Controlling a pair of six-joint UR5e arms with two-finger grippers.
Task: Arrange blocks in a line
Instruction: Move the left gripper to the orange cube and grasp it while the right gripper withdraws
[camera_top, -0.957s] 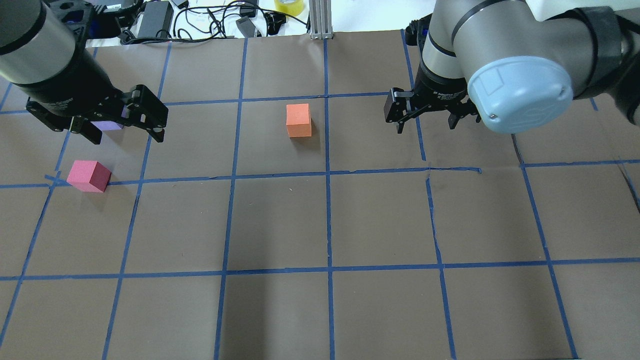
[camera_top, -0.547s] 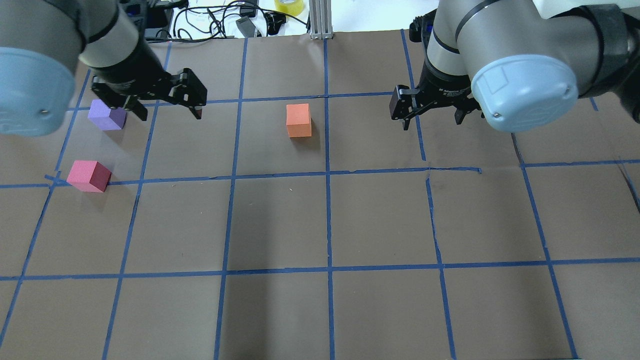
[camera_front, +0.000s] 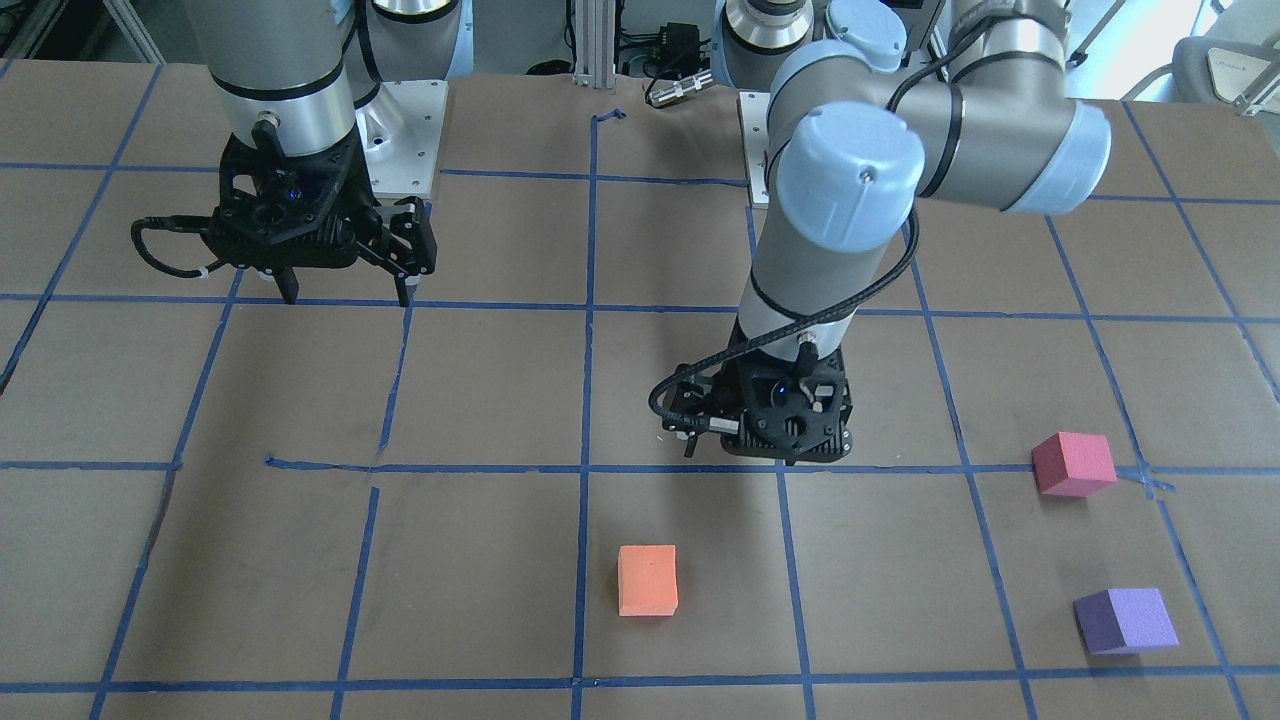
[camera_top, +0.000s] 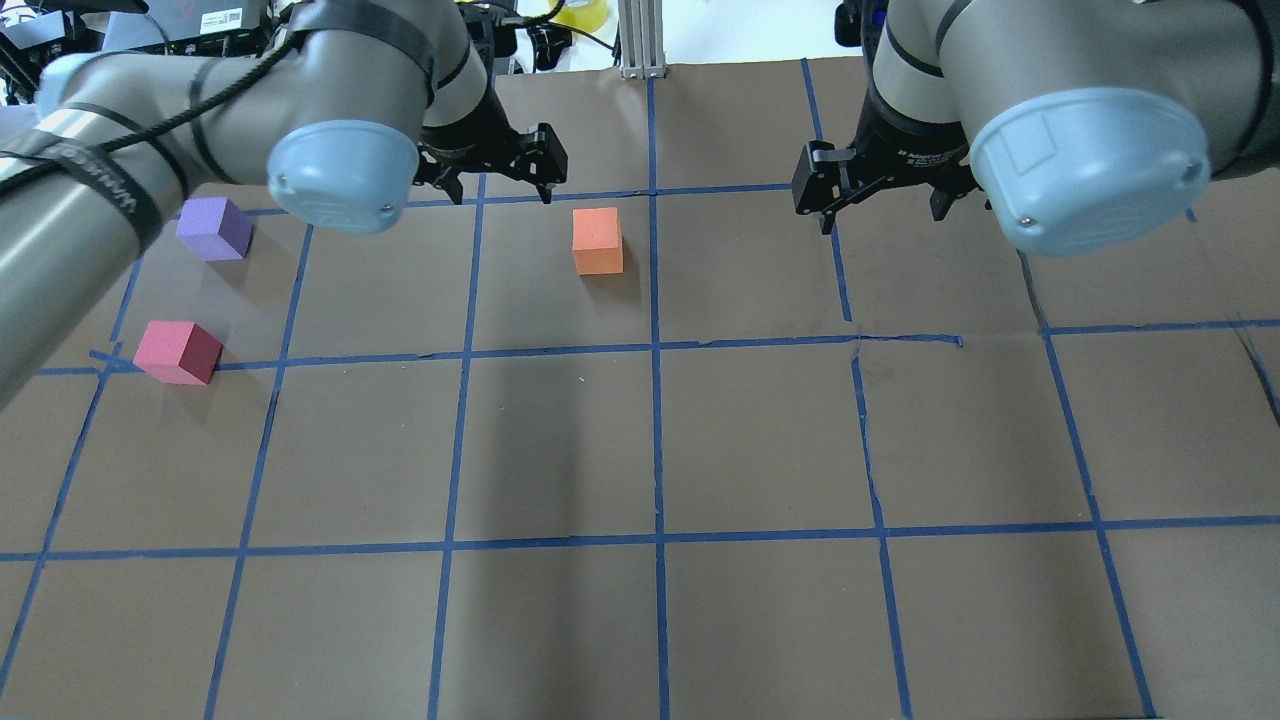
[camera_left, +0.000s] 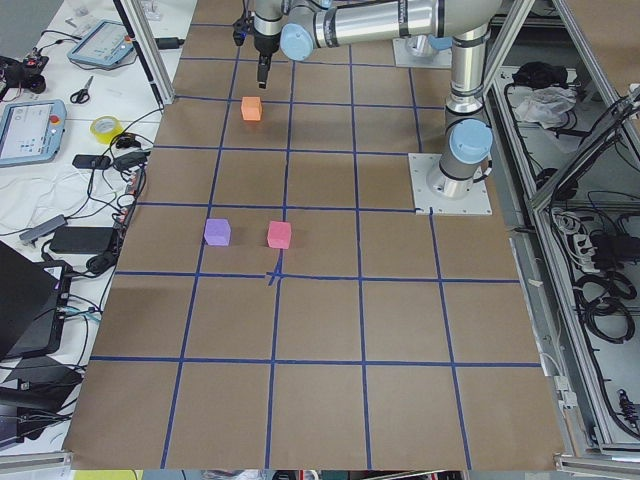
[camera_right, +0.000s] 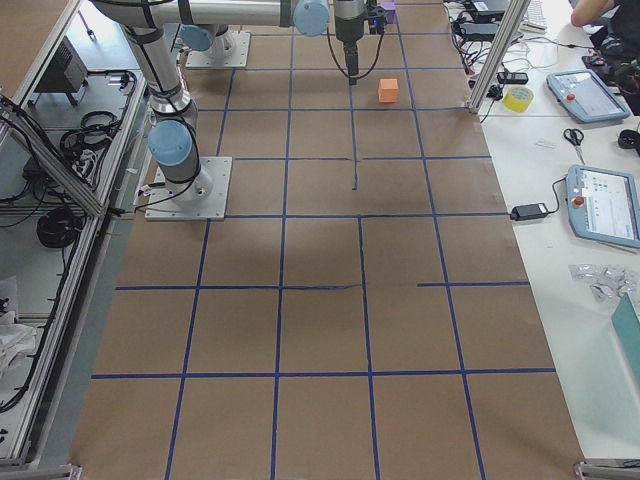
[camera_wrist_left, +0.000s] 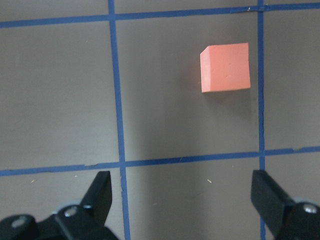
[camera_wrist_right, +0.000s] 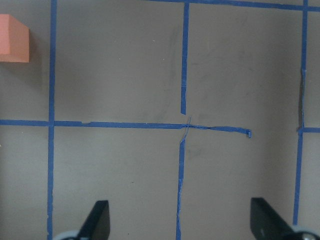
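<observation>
My left gripper is going to close across the middle of the orange block (camera_front: 648, 581) (camera_wrist_left: 226, 68), with one finger on the side next to the blue tape line close by.
The orange block (camera_top: 598, 240) lies near the table's far middle. It also shows in the front view (camera_front: 647, 580) and the left wrist view (camera_wrist_left: 225, 67). The purple block (camera_top: 214, 228) and the pink-red block (camera_top: 178, 352) lie apart at the far left. My left gripper (camera_top: 500, 190) hangs open and empty above the table, just left of and nearer to me than the orange block. My right gripper (camera_top: 880, 215) is open and empty, right of the orange block. The orange block sits at the right wrist view's left edge (camera_wrist_right: 12, 45).
The brown table paper (camera_top: 760, 440) carries a blue tape grid. Cables, power bricks and a yellow tape roll (camera_top: 580, 12) lie beyond the far edge beside an aluminium post (camera_top: 640, 40). Tablets (camera_left: 30, 130) sit on a side table.
My left gripper has left the purple block on the table and swung right, open, to near the orange block. My right gripper has drifted slightly toward the far edge.
</observation>
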